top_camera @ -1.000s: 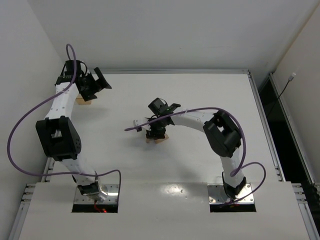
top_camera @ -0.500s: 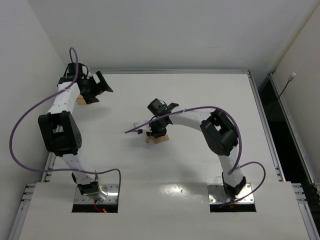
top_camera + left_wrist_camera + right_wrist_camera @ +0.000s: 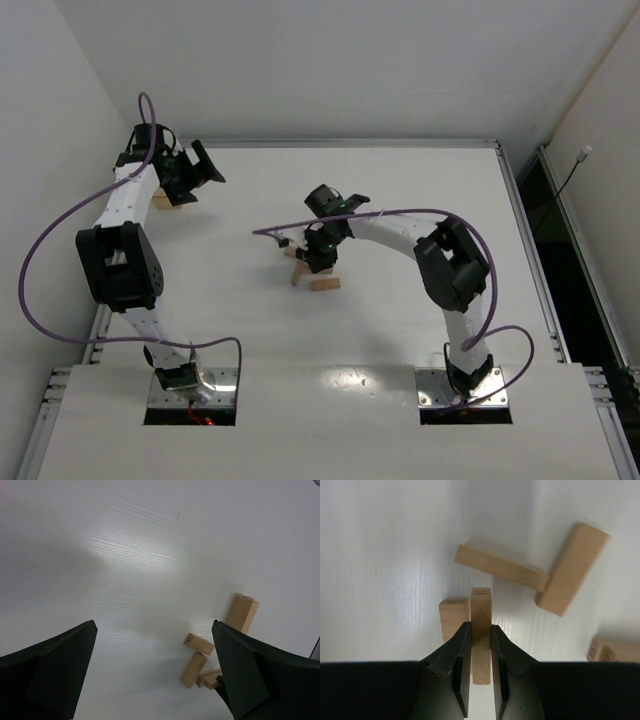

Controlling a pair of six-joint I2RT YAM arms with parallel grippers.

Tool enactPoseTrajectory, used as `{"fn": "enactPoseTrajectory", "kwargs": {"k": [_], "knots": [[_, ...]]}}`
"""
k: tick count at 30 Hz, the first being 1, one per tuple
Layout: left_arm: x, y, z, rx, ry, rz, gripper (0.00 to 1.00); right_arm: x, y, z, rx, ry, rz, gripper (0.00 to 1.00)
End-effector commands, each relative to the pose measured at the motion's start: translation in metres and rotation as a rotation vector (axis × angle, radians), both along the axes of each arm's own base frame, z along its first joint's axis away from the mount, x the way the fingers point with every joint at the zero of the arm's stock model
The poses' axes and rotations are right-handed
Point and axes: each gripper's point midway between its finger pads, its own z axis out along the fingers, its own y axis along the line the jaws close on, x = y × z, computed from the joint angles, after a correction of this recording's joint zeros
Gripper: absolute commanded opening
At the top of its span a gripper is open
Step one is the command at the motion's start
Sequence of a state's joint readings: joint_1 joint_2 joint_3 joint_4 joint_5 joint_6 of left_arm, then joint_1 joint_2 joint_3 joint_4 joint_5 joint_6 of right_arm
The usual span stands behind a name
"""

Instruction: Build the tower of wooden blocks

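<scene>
The robot's right gripper should release the light-tan wood block, now held above the table's middle, on the bare white table [image 3: 384, 234] under that gripper's own white forearm.
My right gripper [image 3: 477, 626] is shut on a light-tan wood block [image 3: 481, 605] marked 16, held lengthwise between the fingers, above the table's middle [image 3: 318, 248]. A second block [image 3: 452, 614] lies just left of it. Two more blocks [image 3: 500, 568] [image 3: 572, 570] meet in an L beyond the fingertips, and another [image 3: 613, 650] lies at the right. My left gripper [image 3: 200, 168] stands open at the far left, with several loose blocks [image 3: 198, 643] [image 3: 193, 669] [image 3: 242, 613] far off in the table's middle. The tower cannot be made out in any view.
A tan block pile [image 3: 166, 200] is partly hidden under the left arm. Loose blocks [image 3: 324, 285] [image 3: 298, 273] lie on the white table [image 3: 430, 180] below the right gripper. A raised rail [image 3: 515, 200] edges the table's right side; walls close the back and left.
The right gripper has shut on the block and drawn back toward the far side with it, uncovering the loose blocks beneath. The left arm shifted slightly, then stayed still and open.
</scene>
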State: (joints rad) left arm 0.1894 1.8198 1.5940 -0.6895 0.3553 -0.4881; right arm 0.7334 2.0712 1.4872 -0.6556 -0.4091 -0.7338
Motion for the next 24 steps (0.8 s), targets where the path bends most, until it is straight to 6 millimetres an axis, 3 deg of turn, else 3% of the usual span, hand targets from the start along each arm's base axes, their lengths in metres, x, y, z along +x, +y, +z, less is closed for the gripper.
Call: {"fn": "enactPoseTrajectory", "kwargs": {"k": [1,3,4,7,10,14,17,22,24], "knots": [[0.0,0.006,0.024,0.026,-0.074,-0.006,1.0,0.024,0.008,0.094,0.246,0.045,-0.194,0.0],[-0.001,0.006,0.026,0.034,-0.087,-0.012,1.0,0.021,-0.009,0.11,0.277,0.09,-0.306,0.0],[-0.002,0.006,0.031,0.037,-0.097,-0.012,1.0,0.029,-0.022,0.113,0.287,0.094,-0.365,0.0],[-0.003,0.009,0.026,0.05,-0.085,0.001,1.0,0.035,-0.052,0.112,0.31,0.176,-0.549,0.0],[-0.002,0.011,0.031,0.061,-0.101,0.008,1.0,0.058,-0.112,0.095,0.341,0.29,-0.838,0.0],[0.001,0.014,0.027,0.075,-0.098,0.02,1.0,0.082,-0.153,0.074,0.424,0.49,-1.132,0.0],[0.001,0.014,0.02,0.073,-0.088,0.019,1.0,0.097,-0.16,0.067,0.474,0.538,-1.192,0.0],[0.002,0.018,0.013,0.093,-0.077,0.025,1.0,0.114,-0.164,0.035,0.509,0.716,-1.326,0.0],[0.003,0.021,0.007,0.107,-0.066,0.027,1.0,0.126,-0.167,0.03,0.531,0.731,-1.36,0.0]]}}
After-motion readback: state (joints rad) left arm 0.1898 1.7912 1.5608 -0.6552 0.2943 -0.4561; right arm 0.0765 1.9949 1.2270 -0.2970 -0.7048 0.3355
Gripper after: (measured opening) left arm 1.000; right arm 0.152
